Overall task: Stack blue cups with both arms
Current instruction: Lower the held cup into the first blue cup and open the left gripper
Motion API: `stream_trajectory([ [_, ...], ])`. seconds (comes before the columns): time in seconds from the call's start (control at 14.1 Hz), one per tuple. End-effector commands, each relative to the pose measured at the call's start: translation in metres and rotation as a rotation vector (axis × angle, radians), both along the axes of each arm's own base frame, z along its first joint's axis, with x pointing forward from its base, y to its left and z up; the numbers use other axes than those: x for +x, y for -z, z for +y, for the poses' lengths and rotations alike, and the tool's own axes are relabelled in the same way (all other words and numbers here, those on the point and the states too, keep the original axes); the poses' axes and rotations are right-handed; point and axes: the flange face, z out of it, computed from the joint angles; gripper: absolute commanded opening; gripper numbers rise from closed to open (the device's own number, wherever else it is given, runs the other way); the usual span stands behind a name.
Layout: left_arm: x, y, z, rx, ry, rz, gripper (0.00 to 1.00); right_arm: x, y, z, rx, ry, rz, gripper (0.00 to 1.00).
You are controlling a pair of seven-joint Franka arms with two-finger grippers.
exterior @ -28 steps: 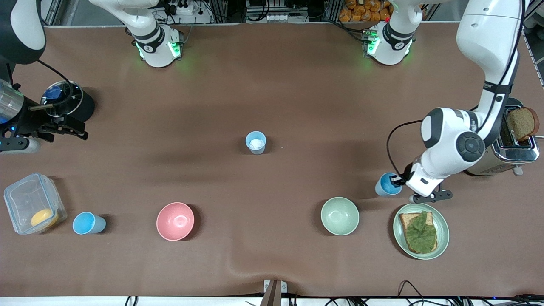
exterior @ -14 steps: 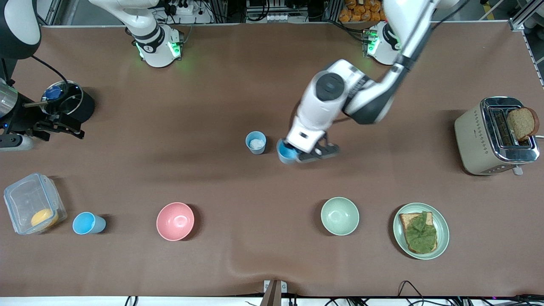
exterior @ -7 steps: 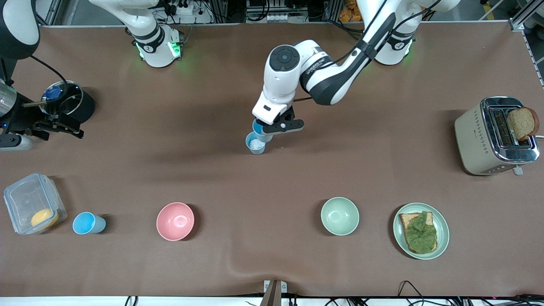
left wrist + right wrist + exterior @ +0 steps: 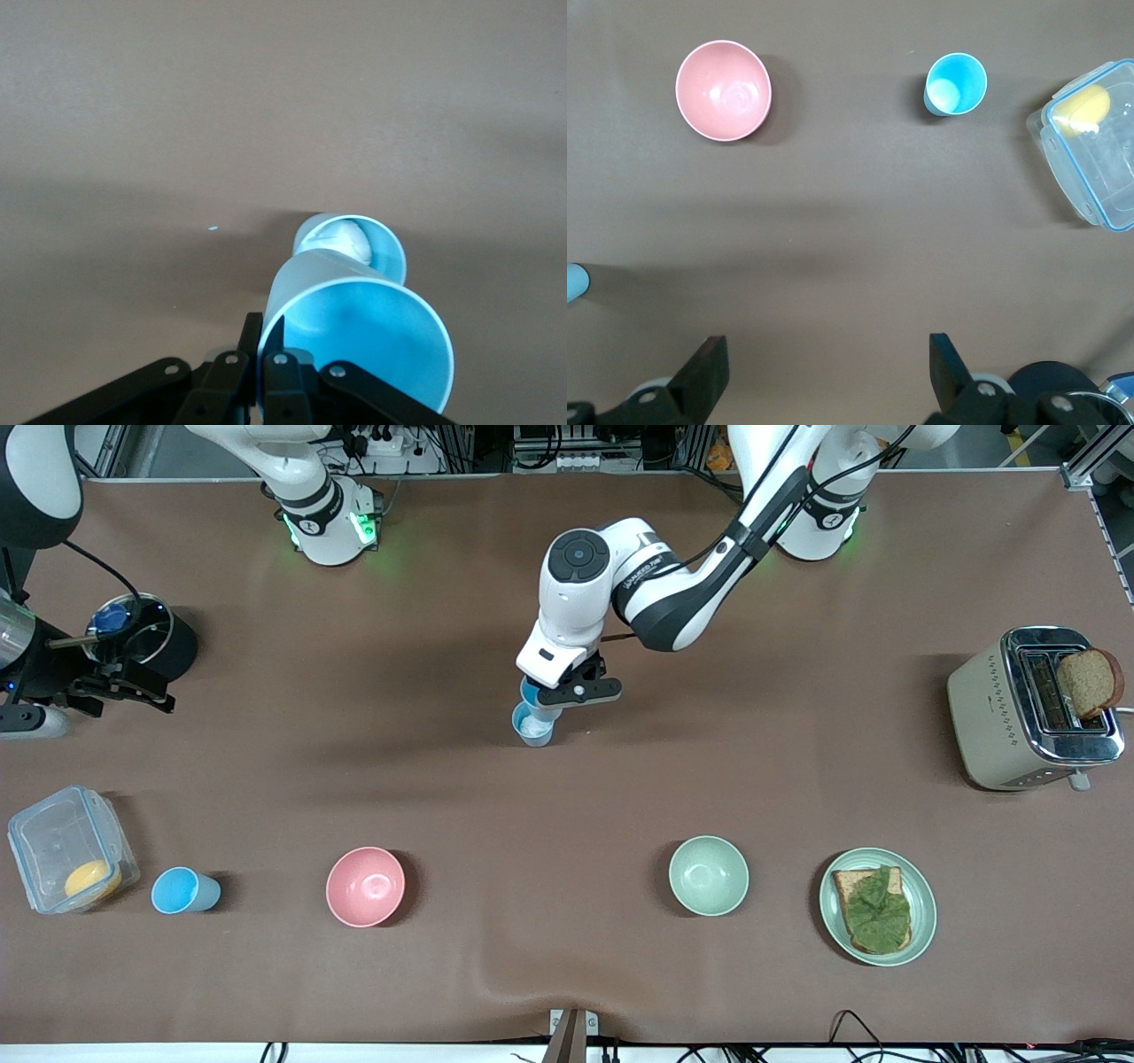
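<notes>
Next, I release the sky-blue cup from my left gripper nested inside the standing light-blue cup (image 4: 532, 719) (image 4: 357, 243) at the middle of the table.
My left gripper (image 4: 560, 691) is shut on the wall of a bright sky-blue cup (image 4: 532, 692) and holds it tilted just over a light-blue cup with a whitish inside (image 4: 534, 727) at the table's middle. In the left wrist view the held cup (image 4: 365, 341) sits at my gripper (image 4: 264, 329), its base by the standing cup's (image 4: 370, 245) rim. A third blue cup (image 4: 182, 890) stands beside the pink bowl (image 4: 365, 886), and shows in the right wrist view (image 4: 955, 84). My right gripper (image 4: 133, 689) waits open and empty (image 4: 826, 367) at the right arm's end.
A pale green bowl (image 4: 708, 875), a plate with toast (image 4: 833, 921) and a toaster (image 4: 1032, 708) stand toward the left arm's end. A clear lidded box (image 4: 66, 846) and a black pot (image 4: 146, 638) stand at the right arm's end.
My left arm carried the sky-blue cup from beside the toast plate to the table's middle and brought it over the whitish-inside cup. The right arm barely moved.
</notes>
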Motion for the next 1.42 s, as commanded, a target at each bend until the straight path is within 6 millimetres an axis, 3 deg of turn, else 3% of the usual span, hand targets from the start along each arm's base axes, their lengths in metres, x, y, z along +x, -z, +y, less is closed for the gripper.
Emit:
stream_trajectory([
  [0.0,0.0,-0.002,-0.014,0.003,0.005,-0.027,0.0,-0.005,-0.006,-0.004,0.009,0.006,0.0,1.0],
  [0.5,0.003,0.017,-0.02,0.019,0.02,-0.027,0.0,-0.006,-0.005,-0.003,0.01,0.007,0.009,1.0],
  [1.35,0.011,0.016,-0.025,0.008,0.021,-0.041,0.0,-0.007,-0.005,-0.004,0.011,0.012,0.014,1.0],
])
